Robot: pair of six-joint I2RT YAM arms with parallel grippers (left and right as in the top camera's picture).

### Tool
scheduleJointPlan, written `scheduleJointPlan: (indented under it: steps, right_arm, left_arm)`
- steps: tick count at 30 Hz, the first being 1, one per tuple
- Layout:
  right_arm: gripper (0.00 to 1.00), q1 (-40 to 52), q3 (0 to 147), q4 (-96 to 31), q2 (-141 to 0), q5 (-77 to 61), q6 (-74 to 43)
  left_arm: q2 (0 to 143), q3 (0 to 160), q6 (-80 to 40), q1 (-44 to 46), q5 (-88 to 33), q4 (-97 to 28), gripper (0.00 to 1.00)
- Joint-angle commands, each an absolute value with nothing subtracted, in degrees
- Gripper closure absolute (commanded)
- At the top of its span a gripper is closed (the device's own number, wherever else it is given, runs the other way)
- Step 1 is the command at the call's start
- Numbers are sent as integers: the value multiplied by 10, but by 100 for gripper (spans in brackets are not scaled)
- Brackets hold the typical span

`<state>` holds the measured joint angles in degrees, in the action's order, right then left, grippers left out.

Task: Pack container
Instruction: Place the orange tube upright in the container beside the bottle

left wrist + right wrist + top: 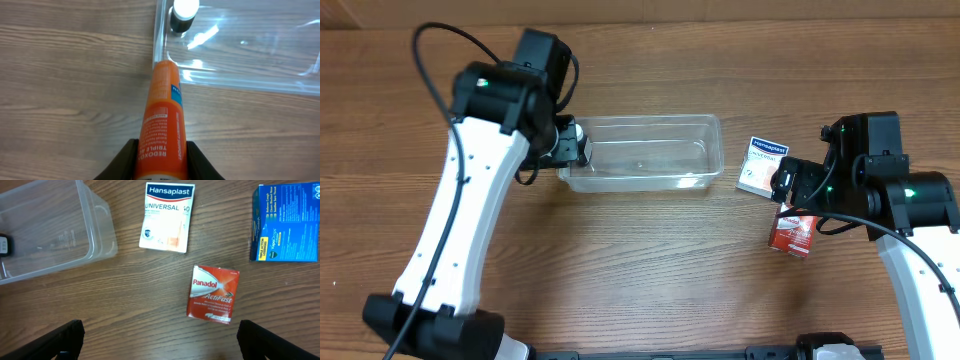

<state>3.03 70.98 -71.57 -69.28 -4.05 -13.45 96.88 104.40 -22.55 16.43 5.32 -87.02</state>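
Observation:
My left gripper will let go of the orange Redoxon tube in the container's near corner (577,176) (172,61), next to the white-topped dark thing.
The clear plastic container (650,152) lies at the table's middle and looks empty apart from a small dark thing with a white top (183,11) at its left end. My left gripper (576,146) (161,152) is shut on an orange Redoxon tube (163,115). The tube's tip reaches over the rim of the container (240,50) at its left end. My right gripper (794,192) (160,342) is open and empty above the table, just short of a red Panadol box (213,294) (792,236).
A white Hansaplast box (166,217) (762,165) lies right of the container (50,230). A blue lozenge box (286,222) lies further right, hidden under my right arm in the overhead view. Bare wooden table lies in front.

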Motion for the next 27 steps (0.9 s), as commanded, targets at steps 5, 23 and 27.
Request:
scheduleJointPlan:
  steps: [5,23,27]
  right_arm:
    - [0,28,727,-712,-693,-38,-133]
    - [0,28,727,-712,-693,-38,-133]
    - [0,28,727,-712,-693,-38,-133]
  left_arm:
    - [985,976,-206,165,63,-783,96]
    - [1131,954,-206,165,48,-730,72]
    - [1131,954,-205,165,48,-731,47]
